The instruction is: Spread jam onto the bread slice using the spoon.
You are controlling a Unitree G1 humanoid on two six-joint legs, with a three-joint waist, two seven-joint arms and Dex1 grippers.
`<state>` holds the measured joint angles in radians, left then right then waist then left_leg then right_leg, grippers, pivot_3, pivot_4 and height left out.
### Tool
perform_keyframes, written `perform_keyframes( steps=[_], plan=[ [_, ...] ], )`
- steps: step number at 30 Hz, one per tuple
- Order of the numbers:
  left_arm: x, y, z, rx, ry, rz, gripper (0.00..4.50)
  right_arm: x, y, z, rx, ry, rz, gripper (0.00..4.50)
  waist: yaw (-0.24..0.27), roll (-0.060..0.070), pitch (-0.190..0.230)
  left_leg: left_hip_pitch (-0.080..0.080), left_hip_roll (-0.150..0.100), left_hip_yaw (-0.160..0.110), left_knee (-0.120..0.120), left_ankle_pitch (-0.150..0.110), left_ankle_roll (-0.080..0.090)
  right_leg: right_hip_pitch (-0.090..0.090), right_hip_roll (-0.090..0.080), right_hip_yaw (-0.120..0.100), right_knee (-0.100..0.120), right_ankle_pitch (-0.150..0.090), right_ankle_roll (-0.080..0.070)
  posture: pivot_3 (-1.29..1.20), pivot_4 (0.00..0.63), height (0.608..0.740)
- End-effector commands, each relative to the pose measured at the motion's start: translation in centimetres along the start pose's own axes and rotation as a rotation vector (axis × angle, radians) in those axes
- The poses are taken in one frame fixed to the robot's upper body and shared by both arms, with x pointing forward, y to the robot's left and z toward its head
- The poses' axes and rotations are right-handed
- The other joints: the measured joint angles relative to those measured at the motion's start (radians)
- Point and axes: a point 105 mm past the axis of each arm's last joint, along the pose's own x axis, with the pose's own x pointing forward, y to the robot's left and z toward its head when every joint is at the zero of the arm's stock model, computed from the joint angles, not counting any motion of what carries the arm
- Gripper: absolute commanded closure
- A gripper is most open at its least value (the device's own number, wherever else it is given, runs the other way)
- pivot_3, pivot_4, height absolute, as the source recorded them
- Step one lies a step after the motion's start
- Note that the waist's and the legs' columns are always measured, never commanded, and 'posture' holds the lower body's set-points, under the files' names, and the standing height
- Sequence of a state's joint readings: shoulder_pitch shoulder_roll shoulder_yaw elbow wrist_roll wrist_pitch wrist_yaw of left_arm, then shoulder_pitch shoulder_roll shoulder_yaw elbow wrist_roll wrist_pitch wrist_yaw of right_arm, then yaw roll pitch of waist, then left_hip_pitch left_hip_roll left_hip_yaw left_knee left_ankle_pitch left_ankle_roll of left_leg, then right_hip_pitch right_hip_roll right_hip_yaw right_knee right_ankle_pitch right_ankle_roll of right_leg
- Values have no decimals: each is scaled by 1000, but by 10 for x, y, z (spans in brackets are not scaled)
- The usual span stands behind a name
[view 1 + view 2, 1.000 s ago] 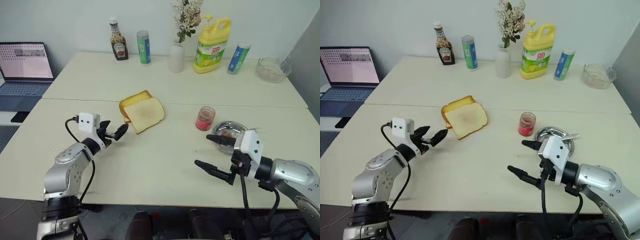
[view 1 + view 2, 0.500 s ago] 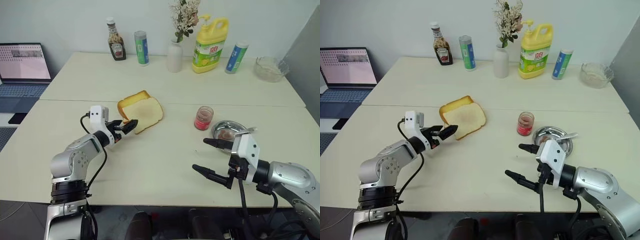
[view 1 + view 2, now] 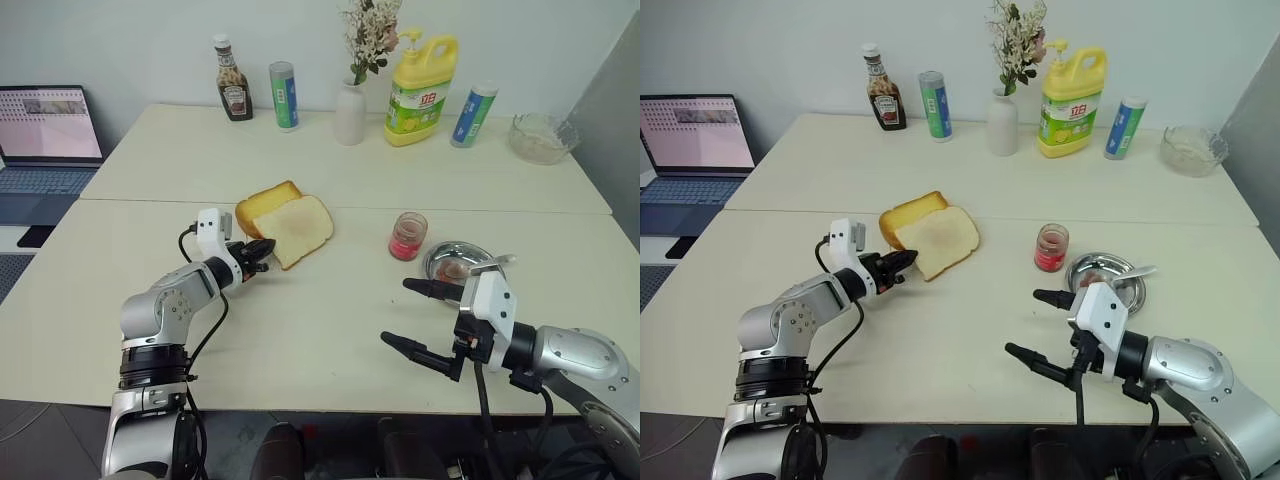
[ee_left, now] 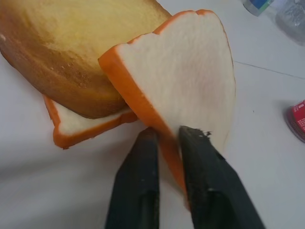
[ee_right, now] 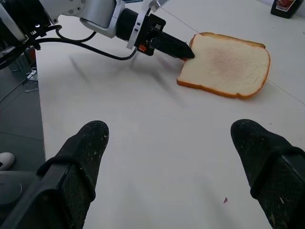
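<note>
My left gripper will let go of the bread slice on the bare tabletop (image 3: 334,331) near the front edge, short of my right gripper.
The bread slice (image 3: 302,226), thin and pale with a tan crust, lies mid-table, partly over a thicker golden slice (image 3: 262,200). My left gripper (image 3: 265,248) is shut on the thin slice's near crust edge; in the left wrist view the two fingers (image 4: 143,157) pinch the crust of the bread slice (image 4: 186,81), which tilts up there. The jam (image 3: 407,236) stands in a small clear jar to the right. The spoon (image 3: 492,263) rests in a metal dish (image 3: 441,252) beside it. My right gripper (image 3: 397,312) hovers open near the table's front edge, holding nothing.
Along the back of the table stand a ketchup bottle (image 3: 235,92), two cans, a white vase with flowers (image 3: 350,115), a yellow detergent bottle (image 3: 423,88) and a glass bowl (image 3: 541,137). A laptop (image 3: 45,130) sits off the left edge.
My left gripper has moved right and forward to the bread slice and shut on its near edge, nudging the slice slightly right. The right arm has drifted slightly toward the table's front edge.
</note>
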<state>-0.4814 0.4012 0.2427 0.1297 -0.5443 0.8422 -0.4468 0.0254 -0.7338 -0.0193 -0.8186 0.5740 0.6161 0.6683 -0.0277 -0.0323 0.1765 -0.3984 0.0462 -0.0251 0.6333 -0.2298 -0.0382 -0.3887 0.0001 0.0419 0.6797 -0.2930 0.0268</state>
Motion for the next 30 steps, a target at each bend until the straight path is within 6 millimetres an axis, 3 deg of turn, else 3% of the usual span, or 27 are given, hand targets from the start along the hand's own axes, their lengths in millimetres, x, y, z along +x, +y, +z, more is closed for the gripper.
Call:
perform_keyframes(
  steps=[1,5,12,22,25,27,30],
  plan=[
    [-12,-9,9,58,-29,-47,4455,0,2,14,-40,-49,4,0,-1,0,0,0,0,0,0,0,0,0,0,0,0,0,0,0,150,740],
    [-20,-20,4,72,-8,-116,4455,-1,1,14,-43,-50,4,0,-1,0,0,0,0,0,0,0,0,0,0,0,0,0,0,0,150,740],
    [-65,-57,-29,47,241,-456,4455,-15,-7,16,-26,-27,-5,0,-2,0,0,1,0,0,-1,0,0,0,0,0,0,0,0,0,150,740],
    [-115,-104,-49,-34,471,-817,4455,-30,2,9,13,60,62,0,-2,0,1,0,0,1,-1,0,0,0,-1,1,-1,-1,-1,0,150,740],
    [-117,-103,-61,0,519,-810,4455,-32,9,5,34,86,96,0,-1,0,1,1,1,0,-1,0,0,-1,-1,1,0,-1,-2,0,150,740],
    [-99,-85,-72,89,504,-691,4455,-34,18,-1,61,130,148,0,1,1,1,1,1,0,-1,0,0,0,-1,2,0,-1,-2,0,150,740],
    [-86,-73,-75,165,475,-622,4455,-34,22,-4,71,146,165,0,3,0,1,1,0,0,-1,0,0,0,-1,2,0,-1,-2,0,150,740]
  ],
)
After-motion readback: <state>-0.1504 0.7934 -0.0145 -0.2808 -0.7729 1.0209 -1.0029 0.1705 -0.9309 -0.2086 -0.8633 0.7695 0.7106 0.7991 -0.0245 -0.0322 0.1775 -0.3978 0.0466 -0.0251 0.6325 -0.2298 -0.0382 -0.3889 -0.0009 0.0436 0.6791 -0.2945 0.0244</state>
